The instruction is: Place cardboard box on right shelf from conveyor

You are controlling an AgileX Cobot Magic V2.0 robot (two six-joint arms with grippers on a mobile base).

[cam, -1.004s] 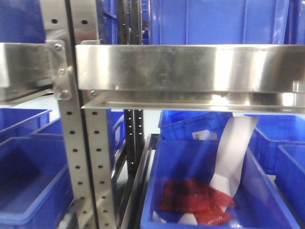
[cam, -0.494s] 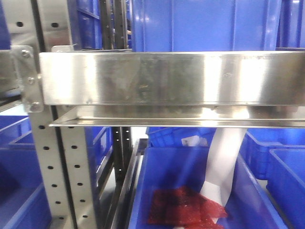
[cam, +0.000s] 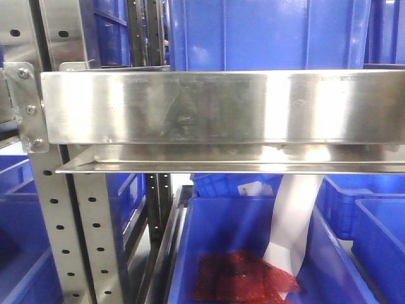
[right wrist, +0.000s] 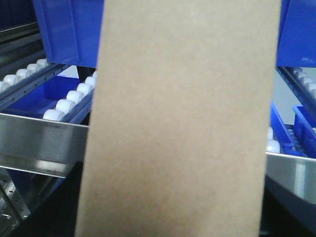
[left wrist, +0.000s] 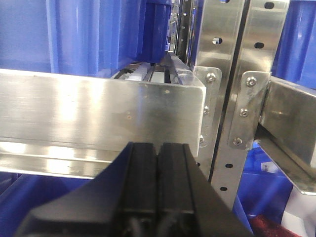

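I should use my right gripper to set the cardboard box, now held upright off the ground, down on the shelf, in between the shelf's steel edge and the blue bin (cam: 291, 56).
The cardboard box (right wrist: 182, 123), plain tan and smooth, stands upright and fills most of the right wrist view. It is held off the ground in front of the right shelf (cam: 221, 107), a shiny steel lip whose roller tracks (right wrist: 64, 101) show to the box's left. The box hides my right gripper's fingers. My left gripper (left wrist: 158, 145) is shut with nothing between its black fingers, just below and in front of a steel shelf lip (left wrist: 98, 108). The conveyor is out of view.
A perforated steel upright (cam: 60, 234) stands left of the shelf. Blue bins (cam: 266, 31) sit on the shelf. Below it another blue bin (cam: 221, 228) holds red mesh (cam: 240, 278) and a white sheet (cam: 294, 215). More blue bins flank it.
In the front view the shelf lip has grown larger and the upright has slid left. The camera has moved closer to the shelf and to the right.
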